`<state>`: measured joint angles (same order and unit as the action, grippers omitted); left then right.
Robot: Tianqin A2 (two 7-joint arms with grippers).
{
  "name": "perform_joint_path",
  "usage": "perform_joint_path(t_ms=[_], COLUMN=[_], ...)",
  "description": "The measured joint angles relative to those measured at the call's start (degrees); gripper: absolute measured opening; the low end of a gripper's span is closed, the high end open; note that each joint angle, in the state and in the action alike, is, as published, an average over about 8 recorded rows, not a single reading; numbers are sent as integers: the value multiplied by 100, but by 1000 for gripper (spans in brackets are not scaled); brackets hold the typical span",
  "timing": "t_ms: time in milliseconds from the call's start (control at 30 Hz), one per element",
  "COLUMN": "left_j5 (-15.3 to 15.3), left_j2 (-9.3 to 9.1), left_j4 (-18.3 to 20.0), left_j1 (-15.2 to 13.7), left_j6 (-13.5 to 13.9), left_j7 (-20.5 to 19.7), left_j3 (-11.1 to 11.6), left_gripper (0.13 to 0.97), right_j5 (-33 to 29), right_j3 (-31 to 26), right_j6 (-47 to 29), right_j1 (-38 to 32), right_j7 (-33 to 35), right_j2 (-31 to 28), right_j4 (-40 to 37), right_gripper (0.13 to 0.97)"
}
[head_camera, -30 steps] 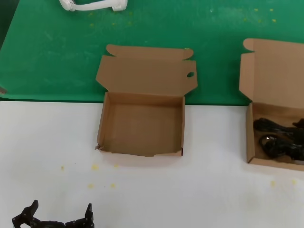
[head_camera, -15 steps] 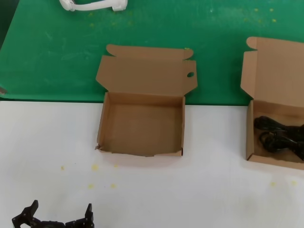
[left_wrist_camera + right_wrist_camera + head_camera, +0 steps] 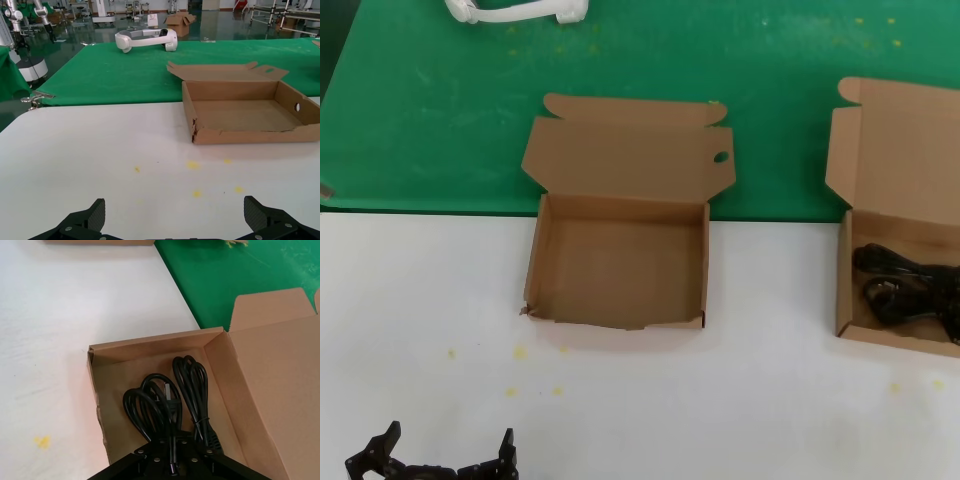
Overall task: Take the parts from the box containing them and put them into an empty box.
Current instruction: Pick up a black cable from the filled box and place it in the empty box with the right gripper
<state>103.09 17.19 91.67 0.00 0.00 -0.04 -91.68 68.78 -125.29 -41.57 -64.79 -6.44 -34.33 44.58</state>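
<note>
The robot's right gripper pinches only a piece of the nearer cord bundle, so it should open wide and close around the bundle's gathered loops (image 3: 154,412) before it lifts.
The empty box (image 3: 534,262) stands open at the table's middle, its lid flap with a small round hole (image 3: 721,157) and a torn front corner; it also shows in the left wrist view (image 3: 240,135). The box containing the parts (image 3: 844,290) stands at the far right, lid up. Black coiled cords (image 3: 905,292) lie in it; the right wrist view shows two bundles (image 3: 192,382). My right gripper (image 3: 172,442) is down inside this box (image 3: 150,342), shut on a strand of the nearer cord bundle (image 3: 150,405). My left gripper (image 3: 440,452) is open and empty at the near left (image 3: 175,215).
A green cloth (image 3: 420,100) covers the far half of the table, and a white headset-like device (image 3: 515,10) lies on it at the back. The near half is white tabletop (image 3: 670,400) with small yellow specks.
The right box has shifted slightly left and away, and the cords in it have moved a little. The left gripper and the empty box have not moved.
</note>
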Motion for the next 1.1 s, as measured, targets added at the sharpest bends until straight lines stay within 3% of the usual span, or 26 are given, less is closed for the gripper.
perform_joint_path(t_ms=[600,900,1100], left_j5=[0,0,0], left_j2=[0,0,0], left_j4=[0,0,0], left_j1=[0,0,0], left_j6=[0,0,0], left_j7=[0,0,0], left_j3=[0,0,0], left_gripper=[966,966,966], right_j5=[-234,-372,-373], right_j3=[300,411,429], right_j6=[-48,-73,-90], right_j1=[289,387,365], right_j7=[-539,-694,-602], right_j2=[-189,-225,-156], right_j4=[659,768,650], right_gripper=[151,158,206])
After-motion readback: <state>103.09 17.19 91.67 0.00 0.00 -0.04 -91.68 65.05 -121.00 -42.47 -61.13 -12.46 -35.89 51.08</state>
